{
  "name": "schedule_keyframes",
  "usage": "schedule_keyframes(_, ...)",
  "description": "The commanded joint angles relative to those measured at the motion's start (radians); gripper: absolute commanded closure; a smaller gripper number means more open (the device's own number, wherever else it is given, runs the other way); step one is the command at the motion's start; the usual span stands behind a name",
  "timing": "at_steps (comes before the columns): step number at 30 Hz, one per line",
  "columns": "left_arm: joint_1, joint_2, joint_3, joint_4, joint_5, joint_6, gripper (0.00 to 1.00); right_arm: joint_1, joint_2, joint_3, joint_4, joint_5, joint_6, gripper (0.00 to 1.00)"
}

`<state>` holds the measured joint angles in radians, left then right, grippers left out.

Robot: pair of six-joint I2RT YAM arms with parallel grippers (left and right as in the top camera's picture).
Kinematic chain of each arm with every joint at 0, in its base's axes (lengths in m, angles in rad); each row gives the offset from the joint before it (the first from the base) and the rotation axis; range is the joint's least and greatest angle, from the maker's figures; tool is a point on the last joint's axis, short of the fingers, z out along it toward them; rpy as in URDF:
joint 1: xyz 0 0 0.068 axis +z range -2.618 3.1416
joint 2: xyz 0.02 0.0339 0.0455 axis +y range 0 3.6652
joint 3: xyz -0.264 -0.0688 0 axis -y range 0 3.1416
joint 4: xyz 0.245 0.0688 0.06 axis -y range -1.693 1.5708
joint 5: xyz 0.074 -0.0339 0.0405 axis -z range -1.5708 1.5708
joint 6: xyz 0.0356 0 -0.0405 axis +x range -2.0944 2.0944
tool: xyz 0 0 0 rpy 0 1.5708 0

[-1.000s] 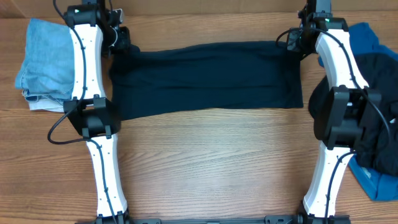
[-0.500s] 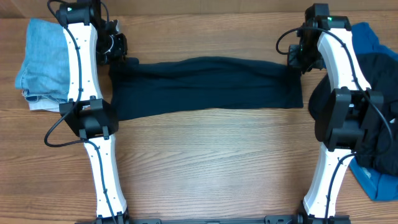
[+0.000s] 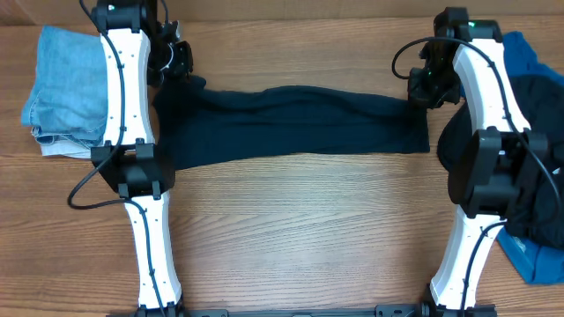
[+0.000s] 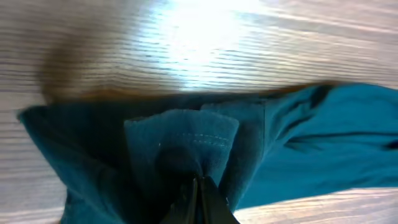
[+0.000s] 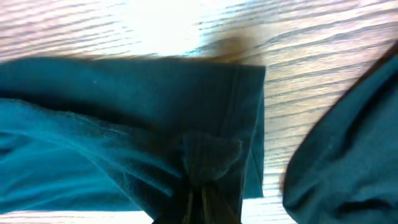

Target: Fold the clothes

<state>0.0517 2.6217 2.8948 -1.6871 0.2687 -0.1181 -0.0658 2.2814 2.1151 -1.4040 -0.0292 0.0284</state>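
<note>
Next, I let go of the navy shirt's far corner with my left gripper on the lower layer, well short of its near edge (image 3: 174, 143).
A dark navy shirt (image 3: 291, 123) lies stretched across the middle of the table as a long band. My left gripper (image 3: 180, 74) is shut on its far left corner, and my right gripper (image 3: 420, 90) is shut on its far right corner. In the left wrist view the left gripper (image 4: 198, 184) pinches a bunched fold of the shirt (image 4: 180, 140) with its hem stitching showing. Seen from the right wrist, the right gripper (image 5: 199, 190) clamps a puckered fold of the shirt (image 5: 124, 106) near its side edge. The held far edge lies over the lower layer.
A pale light-blue folded garment (image 3: 62, 88) lies at the far left beside the left arm. A pile of dark clothes (image 3: 539, 163) over a bright blue one (image 3: 531, 254) sits at the right edge behind the right arm, its dark edge (image 5: 348, 143) also in the right wrist view.
Both grippers have moved toward the front of the table with the shirt's far corners. The far edge has come down over the shirt, so the dark band looks narrower.
</note>
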Motion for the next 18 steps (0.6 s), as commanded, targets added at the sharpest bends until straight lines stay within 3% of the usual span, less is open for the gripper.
schedule_keyframes(1,-0.021,-0.127,-0.016,-0.003,-0.027,-0.021,0.96,-0.008,-0.068,0.026,-0.005,-0.023,0.0,0.96)
schedule_keyframes(6,-0.054,-0.209,-0.304,-0.003,-0.076,-0.005,0.96,-0.008,-0.068,0.026,-0.023,-0.033,0.001,0.96)
schedule_keyframes(10,-0.05,-0.283,-0.539,-0.003,-0.212,-0.006,0.96,-0.008,-0.068,0.026,-0.023,-0.033,0.001,0.96)
schedule_keyframes(18,0.021,-0.282,-0.673,0.111,-0.229,0.007,0.96,-0.008,-0.068,-0.064,-0.053,-0.033,0.032,0.96)
